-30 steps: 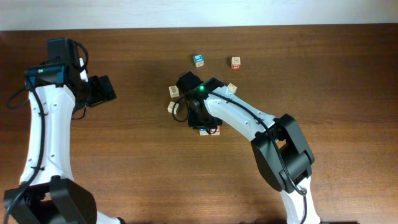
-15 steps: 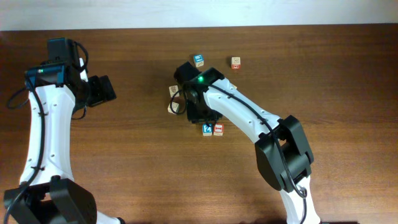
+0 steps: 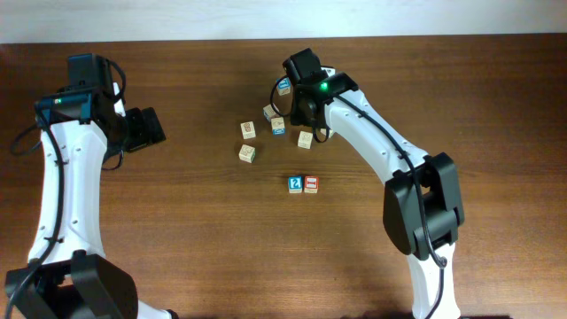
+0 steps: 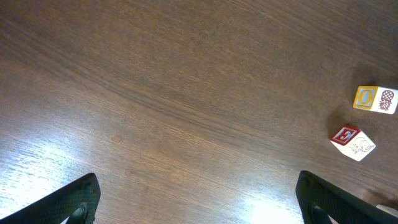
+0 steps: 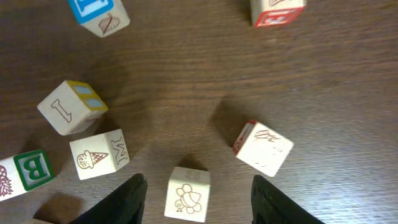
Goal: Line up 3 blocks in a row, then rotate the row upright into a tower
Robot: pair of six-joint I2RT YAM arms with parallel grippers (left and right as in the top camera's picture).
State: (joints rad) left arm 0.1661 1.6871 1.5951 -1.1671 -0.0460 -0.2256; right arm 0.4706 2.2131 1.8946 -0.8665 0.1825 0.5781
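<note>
The beige block with the turtle drawing should go beside the red-framed block, so my right gripper needs to close on the sides of the beige block (image 3: 305,140) (image 5: 188,196).
A blue-framed block (image 3: 295,183) and a red-framed block (image 3: 311,183) sit side by side at mid-table. A plain beige block (image 3: 305,138) (image 5: 188,194) with a line drawing lies farther back. In the right wrist view it shows between the fingers (image 5: 132,198), with a gap on each side. My right gripper (image 3: 303,113) (image 5: 199,186) hangs open above it and holds nothing. My left gripper (image 3: 146,128) (image 4: 199,205) is wide open over bare wood at the left, far from the blocks.
Other cubes lie around the right gripper: a blue-topped one (image 5: 96,14) (image 3: 283,86), a red one (image 5: 277,11), an ice-cream one (image 5: 98,154), a green B one (image 5: 31,171) and a red-edged one (image 5: 263,148). Two more (image 3: 248,129) (image 3: 247,152) lie left of the group.
My right gripper moved from over the blue and red pair toward the far side and its jaws widened. The pair now lies uncovered. The left arm stayed still.
</note>
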